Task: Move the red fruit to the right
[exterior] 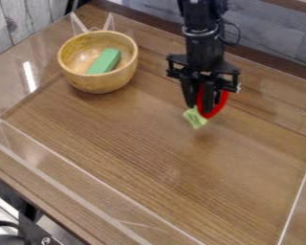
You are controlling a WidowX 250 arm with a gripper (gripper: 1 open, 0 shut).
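Note:
Next, I let go of the red fruit on bare wood, a bit farther away from the wooden bowl (233, 114).
The red fruit (214, 103) is a small glossy piece with a light green leafy end (194, 118) pointing down-left. My gripper (207, 105) points straight down over the right half of the wooden table and is shut on the fruit, whose red body shows between the black fingers (194, 99). The leafy end hangs just above the tabletop; whether it touches I cannot tell.
A wooden bowl (74, 77) at the back left holds a green block-shaped item (106, 61). Clear plastic walls (15, 144) run around the table's edges. A grey plank wall stands behind.

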